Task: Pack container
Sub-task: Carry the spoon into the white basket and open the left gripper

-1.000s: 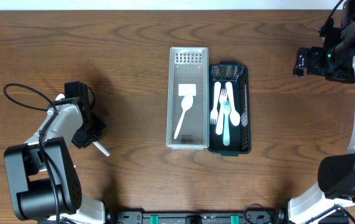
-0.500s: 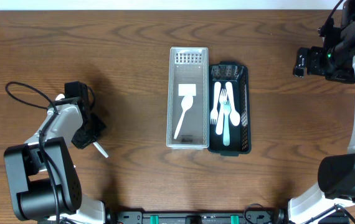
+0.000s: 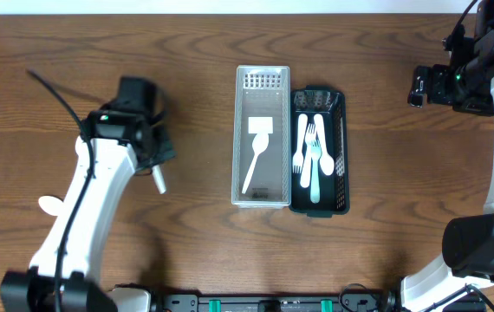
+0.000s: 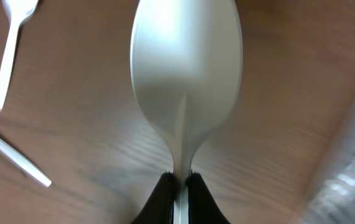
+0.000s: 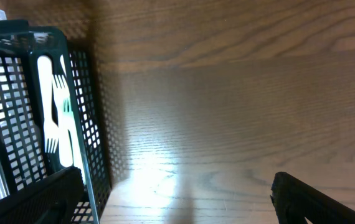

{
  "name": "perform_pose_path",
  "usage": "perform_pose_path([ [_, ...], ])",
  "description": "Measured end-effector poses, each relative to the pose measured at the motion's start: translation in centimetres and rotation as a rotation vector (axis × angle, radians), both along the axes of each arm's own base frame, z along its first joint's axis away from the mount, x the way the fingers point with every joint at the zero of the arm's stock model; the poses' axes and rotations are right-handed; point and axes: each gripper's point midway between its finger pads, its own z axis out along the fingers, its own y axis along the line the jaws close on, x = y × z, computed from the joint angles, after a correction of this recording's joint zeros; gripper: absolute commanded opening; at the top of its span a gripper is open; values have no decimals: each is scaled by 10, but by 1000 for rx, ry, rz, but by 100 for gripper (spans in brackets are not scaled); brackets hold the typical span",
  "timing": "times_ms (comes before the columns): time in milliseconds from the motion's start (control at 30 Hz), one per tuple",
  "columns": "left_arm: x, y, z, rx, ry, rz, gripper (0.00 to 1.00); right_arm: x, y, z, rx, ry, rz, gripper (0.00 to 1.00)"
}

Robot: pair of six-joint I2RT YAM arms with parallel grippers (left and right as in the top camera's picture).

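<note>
I should use my left gripper to let go of the white plastic spoon, now held above the table, in the clear container [image 3: 247, 143], beside the other white spoon.
My left gripper [image 3: 153, 166] is shut on the handle of a white plastic spoon [image 3: 158, 180], left of the containers. In the left wrist view the spoon's bowl [image 4: 187, 74] fills the frame above the table, and the black fingers [image 4: 162, 196] pinch its handle. The clear container [image 3: 237, 130] holds one white spoon [image 3: 256, 152]. Beside it, the black mesh basket [image 3: 344, 147] holds white forks [image 3: 315, 147] and a pale spoon. My right gripper [image 3: 419, 87] is open at the far right, over bare wood, with its fingers [image 5: 34, 199] wide apart.
Two loose white utensils [image 4: 12, 50] [image 4: 15, 158] lie on the wood left of the held spoon. A white utensil end [image 3: 49, 205] shows beside my left arm. The black basket [image 5: 40, 106] sits at the left of the right wrist view.
My left arm has swung up and to the right, toward the containers, carrying the spoon. The right arm has not moved.
</note>
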Motion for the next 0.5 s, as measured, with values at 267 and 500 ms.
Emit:
perform_pose_path([
  [267,15,-122,80,-82,-223,-340,6,0,0,0,0,-2,0,99],
  [500,26,-191,45,-91,-200,-479,6,0,0,0,0,-2,0,99],
])
